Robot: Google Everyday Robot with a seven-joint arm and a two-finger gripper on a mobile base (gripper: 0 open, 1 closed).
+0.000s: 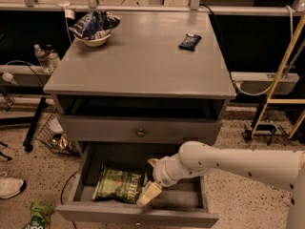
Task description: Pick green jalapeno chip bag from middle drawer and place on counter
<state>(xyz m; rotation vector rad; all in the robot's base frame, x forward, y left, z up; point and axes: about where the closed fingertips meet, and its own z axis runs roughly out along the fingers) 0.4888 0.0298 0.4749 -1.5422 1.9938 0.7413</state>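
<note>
The robot's gripper should next grab the green jalapeno chip bag by its end [138, 184] nearest the white arm, inside the middle drawer.
The green jalapeno chip bag [119, 184] lies flat on the floor of the pulled-out middle drawer [186, 202], towards its left side. My gripper [149, 179] reaches in from the right on a white arm and hangs inside the drawer at the bag's right edge. Its fingers look spread, with the lower cream fingertip [148, 193] just over the bag's right end, and nothing is held. The counter [143, 61] is the grey top of the cabinet above.
A white bowl holding a blue bag [95, 25] sits at the counter's back left, and a dark blue packet [189, 41] at the back right. The drawer above, with a brass knob [140, 133], is closed. A small green pouch [38, 214] lies on the floor at left.
</note>
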